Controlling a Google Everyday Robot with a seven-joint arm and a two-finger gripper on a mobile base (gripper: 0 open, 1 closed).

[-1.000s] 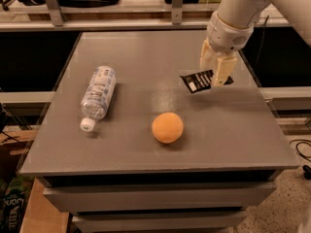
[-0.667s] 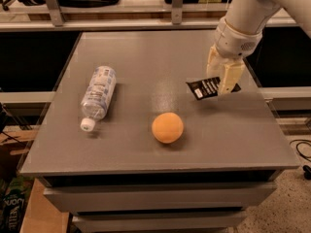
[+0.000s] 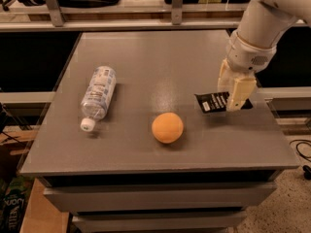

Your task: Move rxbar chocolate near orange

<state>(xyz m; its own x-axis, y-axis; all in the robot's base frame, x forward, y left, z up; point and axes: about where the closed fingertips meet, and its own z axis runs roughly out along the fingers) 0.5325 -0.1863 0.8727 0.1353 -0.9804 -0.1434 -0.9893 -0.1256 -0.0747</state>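
Next, I set the rxbar chocolate down with my gripper next to the orange, on the orange's side [image 3: 215, 129] away from the bottle.
The rxbar chocolate [image 3: 212, 102] is a flat black wrapper with white lettering, held level just above the grey table [image 3: 160, 57] at its right side. My gripper [image 3: 229, 101] comes down from the upper right, and its cream fingers [image 3: 240, 92] are shut on the bar's right end. The orange [image 3: 167, 127] sits on the table near the front, a short way left of and in front of the bar. The two are apart.
A clear plastic water bottle [image 3: 97, 95] with a white cap lies on its side on the left part of the table. The table's right edge runs just beyond the gripper. A shelf rail with upright posts [image 3: 177, 4] runs behind the table.
My gripper has carried the rxbar chocolate to the right and toward the table's front, lower over the surface. The orange and the bottle have not moved.
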